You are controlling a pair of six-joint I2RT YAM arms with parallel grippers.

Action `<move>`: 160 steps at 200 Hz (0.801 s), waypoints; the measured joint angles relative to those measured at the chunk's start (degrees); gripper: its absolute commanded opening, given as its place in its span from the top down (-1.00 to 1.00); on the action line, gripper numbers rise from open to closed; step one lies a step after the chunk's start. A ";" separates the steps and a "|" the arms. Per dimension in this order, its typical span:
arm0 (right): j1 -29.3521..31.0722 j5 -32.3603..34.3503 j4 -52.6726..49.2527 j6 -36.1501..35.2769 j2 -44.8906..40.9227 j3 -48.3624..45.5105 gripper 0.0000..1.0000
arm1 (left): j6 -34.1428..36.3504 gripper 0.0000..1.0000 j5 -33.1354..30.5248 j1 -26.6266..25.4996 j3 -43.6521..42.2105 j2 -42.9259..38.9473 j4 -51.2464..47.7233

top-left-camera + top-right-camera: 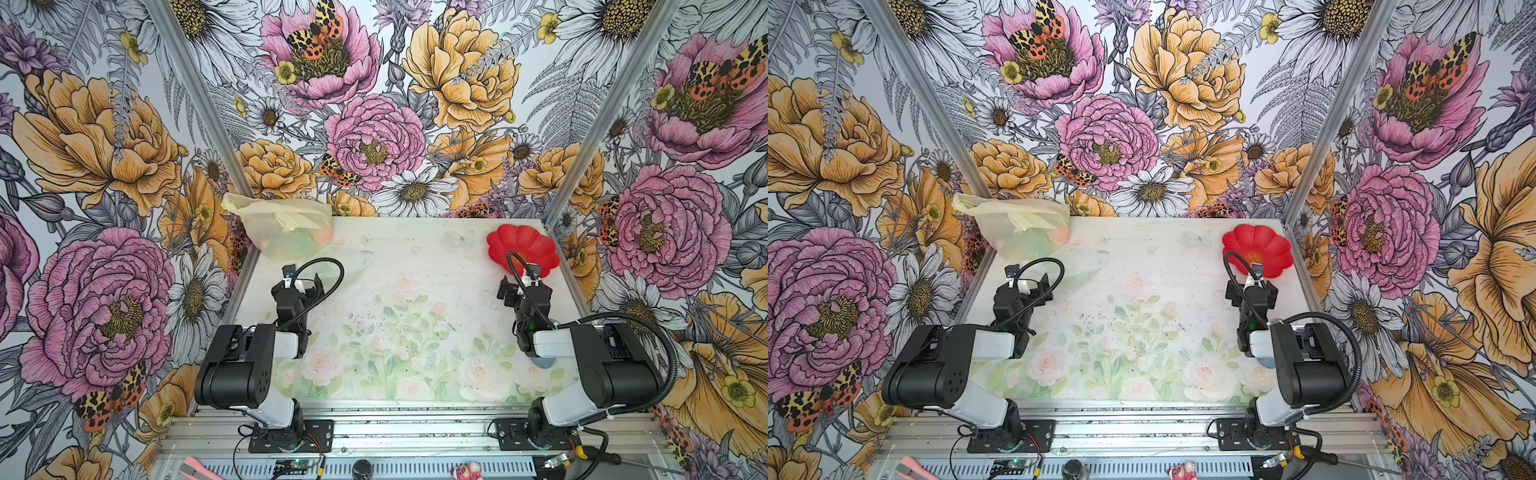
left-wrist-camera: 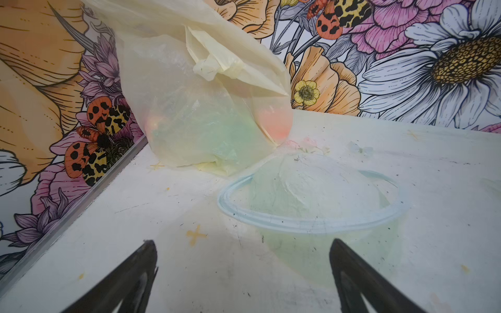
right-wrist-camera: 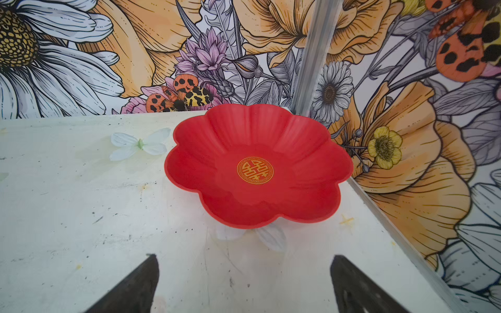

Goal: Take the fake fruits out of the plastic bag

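The plastic bag's folded-over handle (image 1: pixel 306 216) (image 2: pixel 245 75), on the side toward the middle of the table, is next for my left gripper to go to and close on.
The plastic bag (image 1: pixel 282 228) (image 1: pixel 1017 226) stands crumpled in the far left corner of the table, pale yellow and translucent, its handles folded over on top. The fake fruits show only as blurred colours through its film: an orange-red blob (image 2: pixel 276 122) and a green patch (image 2: pixel 217 132). My left gripper (image 1: pixel 302 284) (image 2: pixel 243 241) hangs open a short way in front of the bag, nothing between its fingers. My right gripper (image 1: pixel 524 282) (image 3: pixel 244 256) is open too, facing the empty red flower-shaped plate (image 1: pixel 523 245) (image 3: pixel 254 206) at the far right.
A clear round plastic container (image 2: pixel 311 200) with a bluish rim lies on the table just in front of the bag, close to the left gripper. A grey-blue pad (image 1: pixel 543 362) peeks out under the right arm. Patterned walls and aluminium posts (image 1: pixel 199 104) close in the table.
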 measured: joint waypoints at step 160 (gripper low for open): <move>-0.04 -0.02 0.00 0.00 0.00 0.00 -0.99 | -0.24 -0.97 5.05 2.16 0.00 0.00 0.07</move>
